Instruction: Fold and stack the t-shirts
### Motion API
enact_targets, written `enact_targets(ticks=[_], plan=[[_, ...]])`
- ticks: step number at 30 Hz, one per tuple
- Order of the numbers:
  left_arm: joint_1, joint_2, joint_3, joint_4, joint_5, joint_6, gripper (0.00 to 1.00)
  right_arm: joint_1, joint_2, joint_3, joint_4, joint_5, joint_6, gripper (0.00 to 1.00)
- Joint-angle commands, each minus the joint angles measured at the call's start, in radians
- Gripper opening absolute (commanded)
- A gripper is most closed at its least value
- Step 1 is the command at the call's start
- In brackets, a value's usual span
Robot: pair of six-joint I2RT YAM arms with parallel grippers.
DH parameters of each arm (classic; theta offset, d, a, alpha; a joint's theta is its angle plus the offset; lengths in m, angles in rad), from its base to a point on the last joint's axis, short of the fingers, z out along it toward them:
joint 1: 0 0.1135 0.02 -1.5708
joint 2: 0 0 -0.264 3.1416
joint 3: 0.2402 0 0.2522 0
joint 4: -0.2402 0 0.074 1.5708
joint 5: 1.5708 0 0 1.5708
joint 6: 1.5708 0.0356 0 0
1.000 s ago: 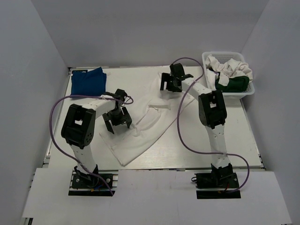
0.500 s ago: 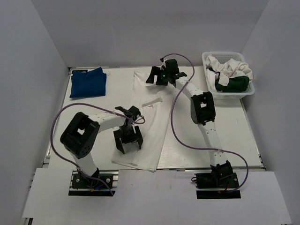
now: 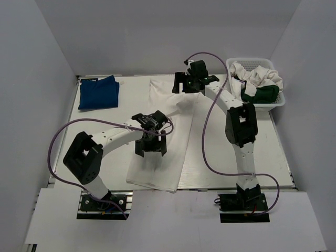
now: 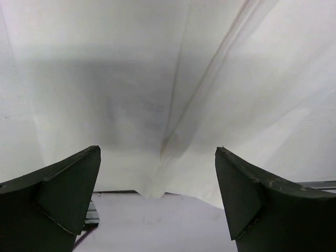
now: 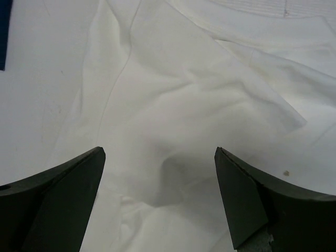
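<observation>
The left gripper should close on the white t-shirt's near hem corner (image 3: 128, 181), on the folded royal blue t-shirt's side of the table.
A white t-shirt (image 3: 170, 152) lies spread lengthwise down the middle of the table, from the far edge to the near edge. My left gripper (image 3: 151, 146) is open and empty just above its lower half; the left wrist view shows the cloth (image 4: 157, 79) and its near hem below the fingers. My right gripper (image 3: 190, 84) is open and empty above the shirt's far end; the right wrist view shows wrinkled white cloth (image 5: 173, 105). A folded royal blue t-shirt (image 3: 98, 92) lies at the far left. White (image 3: 257, 76) and dark green (image 3: 262, 94) t-shirts lie in the basket.
The white lattice basket (image 3: 281, 100) stands at the far right corner of the table. Purple cables loop from both arms. Grey walls close in the left, right and far sides.
The left gripper moved right and slightly towards the near edge over the shirt's lower half. The right gripper shifted left at the far end. The shirt now lies straighter and flatter.
</observation>
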Motion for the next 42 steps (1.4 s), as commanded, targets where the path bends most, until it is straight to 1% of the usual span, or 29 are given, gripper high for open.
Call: enact_targets(ticks=[1,2,6,7,11,13,15,17,19,20,21,22,23,24,25,26,27,28,29,30,31,33,35,36,37,39,40,41,42], plan=[[-0.020,-0.023,-0.038,0.032,-0.034,0.067,1.00,0.040,-0.068,-0.055,-0.086,0.075,-0.069,0.90],[-0.029,-0.011,-0.070,0.050,-0.023,0.076,1.00,0.061,-0.068,-0.060,-0.130,0.080,-0.075,0.90],[-0.050,0.035,-0.119,0.112,0.028,0.096,1.00,0.101,-0.113,-0.186,-0.145,0.122,-0.027,0.90],[-0.050,0.053,-0.133,0.112,0.039,0.111,1.00,0.106,-0.126,-0.229,-0.134,0.141,-0.014,0.90],[-0.088,0.076,-0.153,0.182,0.094,0.136,1.00,0.109,-0.166,-0.278,-0.103,0.135,0.039,0.90],[-0.113,0.093,-0.153,0.210,0.150,0.159,1.00,0.104,-0.203,-0.302,-0.057,0.134,0.054,0.90],[-0.128,0.140,-0.153,0.259,0.207,0.159,1.00,0.098,-0.245,-0.306,-0.022,0.174,0.072,0.90],[-0.154,0.187,-0.095,0.259,0.246,0.168,1.00,0.074,-0.297,-0.289,-0.024,0.236,0.076,0.90],[-0.170,0.220,-0.035,0.209,0.256,0.168,1.00,0.060,-0.326,-0.258,-0.037,0.243,0.062,0.90],[-0.182,0.221,-0.023,0.190,0.231,0.159,1.00,0.055,-0.343,-0.250,-0.051,0.258,0.059,0.90],[-0.182,0.221,0.033,0.093,0.135,0.133,1.00,0.055,-0.367,-0.266,-0.060,0.275,0.056,0.90],[-0.182,0.221,0.090,-0.016,0.052,0.089,1.00,0.045,-0.377,-0.269,-0.077,0.296,0.088,0.90],[-0.170,0.208,0.138,-0.105,-0.099,0.035,1.00,0.034,-0.413,-0.273,-0.085,0.274,0.091,0.90],[-0.170,0.195,0.236,-0.165,-0.125,0.001,1.00,0.026,-0.423,-0.269,-0.085,0.293,0.088,0.90],[-0.170,0.175,0.273,-0.220,-0.126,-0.008,1.00,0.020,-0.435,-0.260,-0.103,0.319,0.124,0.90],[-0.170,0.140,0.319,-0.251,-0.179,-0.030,1.00,0.009,-0.468,-0.251,-0.109,0.342,0.131,0.90],[-0.170,0.118,0.366,-0.273,-0.208,-0.042,1.00,0.006,-0.514,-0.269,-0.081,0.352,0.120,0.90],[-0.156,0.097,0.378,-0.273,-0.268,-0.071,1.00,0.003,-0.536,-0.313,-0.067,0.346,0.149,0.90],[-0.156,0.074,0.361,-0.256,-0.259,-0.071,1.00,0.003,-0.623,-0.356,-0.025,0.338,0.101,0.90],[-0.141,0.046,0.361,-0.218,-0.259,-0.046,1.00,0.005,-0.643,-0.411,-0.005,0.359,0.099,0.90],[-0.141,0.046,0.361,-0.218,-0.270,-0.033,1.00,-0.006,-0.672,-0.415,-0.020,0.388,0.118,0.90],[-0.131,0.090,0.411,-0.282,-0.294,-0.033,1.00,-0.021,-0.709,-0.425,-0.081,0.456,0.105,0.90],[-0.131,0.099,0.424,-0.357,-0.343,-0.065,1.00,-0.023,-0.740,-0.470,-0.065,0.447,0.097,0.90],[-0.131,0.099,0.404,-0.367,-0.343,-0.065,1.00,-0.023,-0.796,-0.559,-0.047,0.398,0.097,0.90],[-0.131,0.086,0.379,-0.367,-0.330,-0.079,1.00,-0.021,-0.818,-0.591,-0.039,0.363,0.121,0.90],[-0.131,0.014,0.271,-0.318,-0.297,-0.090,1.00,-0.018,-0.884,-0.693,-0.024,0.315,0.149,0.90],[-0.131,-0.015,0.196,-0.304,-0.297,-0.106,1.00,-0.014,-0.933,-0.773,0.025,0.216,0.164,0.90],[-0.131,-0.072,0.162,-0.304,-0.297,-0.151,1.00,-0.015,-0.981,-0.848,0.035,0.189,0.171,0.90],[-0.122,-0.103,0.128,-0.304,-0.297,-0.172,1.00,-0.006,-1.002,-0.881,0.039,0.109,0.178,0.90]])
